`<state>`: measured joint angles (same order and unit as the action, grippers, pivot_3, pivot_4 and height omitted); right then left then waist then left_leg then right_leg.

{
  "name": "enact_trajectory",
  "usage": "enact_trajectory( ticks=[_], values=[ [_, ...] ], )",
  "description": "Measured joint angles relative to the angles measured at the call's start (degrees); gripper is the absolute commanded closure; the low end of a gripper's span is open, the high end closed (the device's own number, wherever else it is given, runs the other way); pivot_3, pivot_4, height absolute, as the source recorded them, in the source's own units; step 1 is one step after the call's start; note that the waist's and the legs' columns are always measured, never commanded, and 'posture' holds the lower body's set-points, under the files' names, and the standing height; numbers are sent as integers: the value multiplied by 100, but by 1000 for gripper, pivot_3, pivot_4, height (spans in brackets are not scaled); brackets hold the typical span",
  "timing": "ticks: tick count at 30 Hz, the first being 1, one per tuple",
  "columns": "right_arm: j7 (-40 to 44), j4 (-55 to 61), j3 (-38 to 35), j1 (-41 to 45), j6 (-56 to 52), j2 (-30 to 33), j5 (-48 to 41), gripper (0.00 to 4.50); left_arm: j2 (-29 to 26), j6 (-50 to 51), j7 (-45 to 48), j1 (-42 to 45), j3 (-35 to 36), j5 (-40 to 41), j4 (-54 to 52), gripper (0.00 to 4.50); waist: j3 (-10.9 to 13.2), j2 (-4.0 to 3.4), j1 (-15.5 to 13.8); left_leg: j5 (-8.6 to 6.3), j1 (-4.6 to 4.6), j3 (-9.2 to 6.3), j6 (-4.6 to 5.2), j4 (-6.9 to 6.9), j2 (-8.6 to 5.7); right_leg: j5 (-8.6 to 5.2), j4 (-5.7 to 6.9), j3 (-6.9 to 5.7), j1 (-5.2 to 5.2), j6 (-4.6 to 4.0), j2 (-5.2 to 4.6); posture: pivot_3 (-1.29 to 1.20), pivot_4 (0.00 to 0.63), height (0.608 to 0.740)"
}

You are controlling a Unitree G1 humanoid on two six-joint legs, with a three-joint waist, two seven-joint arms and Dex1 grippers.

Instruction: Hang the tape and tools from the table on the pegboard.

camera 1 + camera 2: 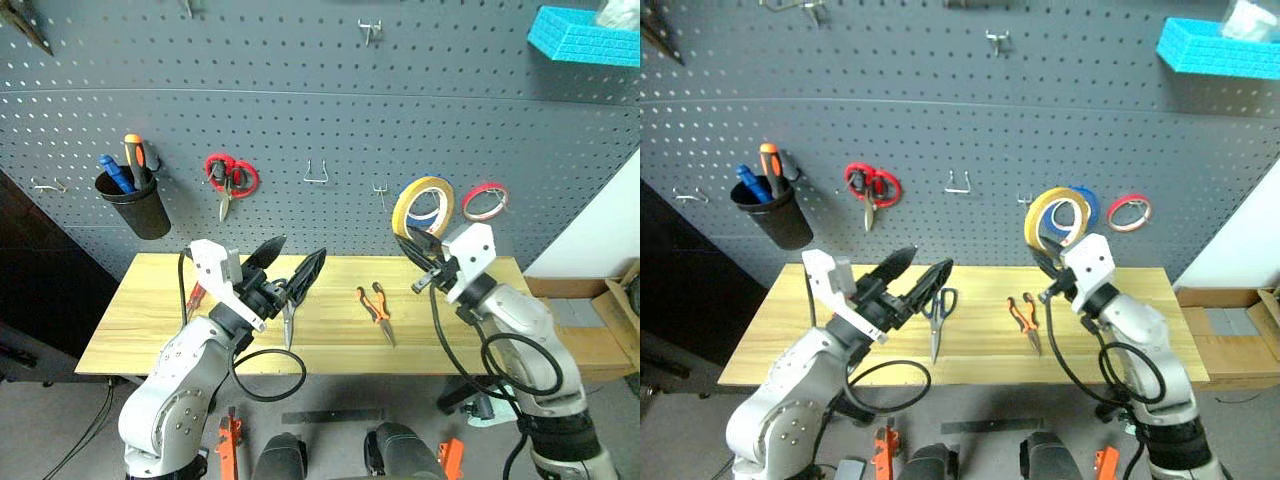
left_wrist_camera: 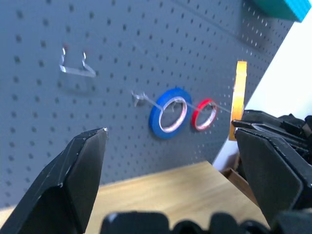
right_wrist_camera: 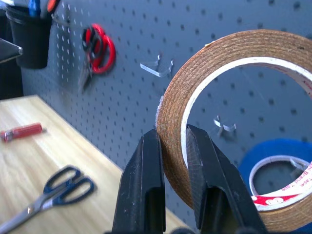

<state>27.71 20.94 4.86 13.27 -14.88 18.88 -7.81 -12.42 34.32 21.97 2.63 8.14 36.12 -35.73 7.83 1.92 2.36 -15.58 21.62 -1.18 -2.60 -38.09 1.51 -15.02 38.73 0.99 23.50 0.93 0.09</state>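
Note:
I should release the yellow tape with my right gripper on the small hook (image 1: 380,210) (image 3: 224,146) that sits between the empty double hook and the blue roll.
My right gripper (image 1: 418,243) is shut on the lower edge of the yellow tape (image 1: 425,182) and holds the roll upright in front of the pegboard (image 1: 300,110), close to a small hook (image 3: 222,126). My left gripper (image 1: 303,245) hangs open over the table (image 1: 330,345) with nothing between its fingers. The dark-handled scissors (image 1: 937,310) lie on the table just behind it. Orange-and-black pliers (image 1: 375,305) lie at the table's middle. The red-handled screwdriver (image 3: 22,131) lies near the table's left part, partly hidden by my left arm in the eye views.
On the pegboard hang a blue roll (image 1: 1087,205) right behind the yellow tape, a red roll (image 1: 484,201), red-handled scissors (image 1: 230,178) and a black cup (image 1: 135,205) with tools. An empty double hook (image 1: 317,175) sits between them. A blue box (image 1: 585,35) is mounted at top right.

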Motion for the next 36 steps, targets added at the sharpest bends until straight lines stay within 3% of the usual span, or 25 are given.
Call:
enact_trajectory(
  ticks=[7, 13, 20, 31, 36],
  values=[
    [194, -929, 377, 403, 514, -93, 217, 4247, -89, -245, 5, 243, -129, -138, 406, 0, -115, 0, -1, 1, -21, 6, 3, 0, 3, 2, 6, 7, -17, -7, 7, -41, 22, 740],
    [431, -2397, 738, 1110, 1000, -216, 491, 4247, 7, -457, 7, 462, -274, -174, 715, 0, -132, -1, -1, 2, -29, 11, 4, 1, 7, 7, 12, 12, -20, -18, 12, -29, 20, 740],
    [94, -4196, 714, 1912, 1636, -444, 819, 4247, 87, -611, 24, 502, -573, -279, 911, 0, -135, -2, -9, 2, -29, 16, 4, 1, 9, 22, 13, 19, -19, -43, 12, -8, 10, 740],
    [-237, -5350, 502, 2701, 1464, -1041, 855, 4247, 100, -752, 83, 598, -678, -392, 1063, 0, -152, -5, -7, 2, -37, 22, 4, 1, 11, 24, 22, 26, -19, -46, 12, 1, 18, 740],
    [-285, -5281, 359, 2670, 1016, -1105, 749, 2679, 63, -755, 118, 588, -673, -472, 1068, 0, -156, -7, -52, 2, -37, 25, 4, 0, 9, 24, 22, 30, -19, -46, 12, 4, 26, 740]
  ],
)
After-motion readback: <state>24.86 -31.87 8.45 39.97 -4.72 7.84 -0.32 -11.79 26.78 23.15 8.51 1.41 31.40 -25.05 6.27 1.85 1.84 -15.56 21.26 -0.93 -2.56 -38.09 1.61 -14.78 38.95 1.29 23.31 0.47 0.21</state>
